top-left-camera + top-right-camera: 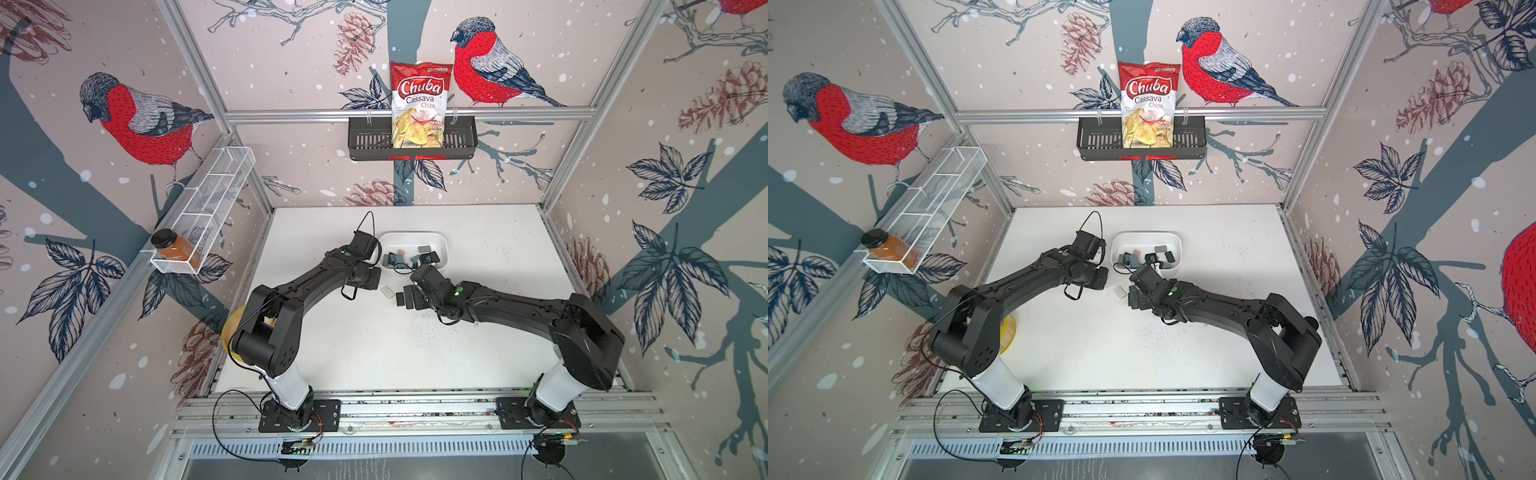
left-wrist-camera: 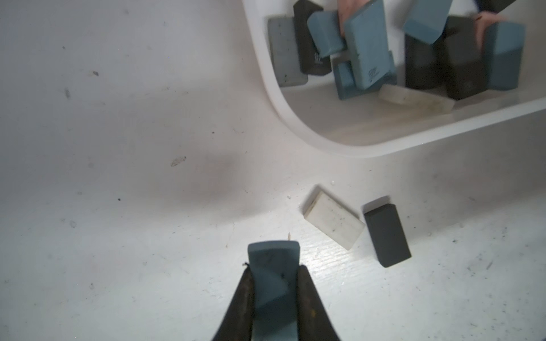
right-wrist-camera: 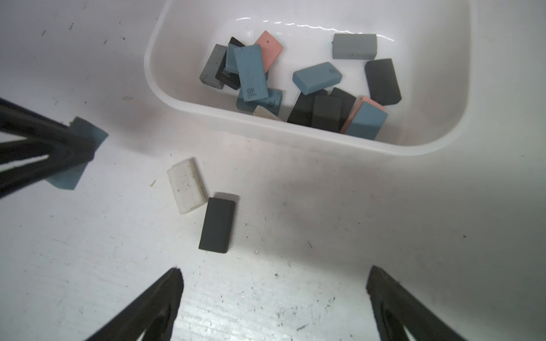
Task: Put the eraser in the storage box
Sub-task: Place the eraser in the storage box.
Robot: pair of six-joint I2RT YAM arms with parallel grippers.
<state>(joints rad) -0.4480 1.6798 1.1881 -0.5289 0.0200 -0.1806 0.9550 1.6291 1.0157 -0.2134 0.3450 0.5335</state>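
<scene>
I need to next close my right gripper on the near half of the black eraser [image 1: 400, 302] [image 3: 215, 238] that lies beside the white eraser on the table.
My left gripper [image 2: 274, 267] is shut on a blue eraser [image 2: 273, 283], which sticks out past the fingertips a little above the table. The white storage box [image 2: 274, 97] lies just beyond it and holds several blue, black, grey and pink erasers. The right wrist view shows the same blue eraser [image 3: 88, 134] in the left jaws, beside the storage box's [image 3: 266, 130] near corner. A white eraser [image 3: 186, 185] and a black eraser [image 3: 217, 225] lie loose on the table in front of the box. My right gripper [image 3: 274, 280] stands wide open and empty, just short of the black eraser.
In both top views the two arms meet near the storage box [image 1: 441, 243] at mid-table. A black slotted basket [image 1: 365, 141] with a chips bag [image 1: 419, 104] hangs on the back wall. A white wire rack [image 1: 216, 195] holding a bottle [image 1: 176, 247] lines the left wall.
</scene>
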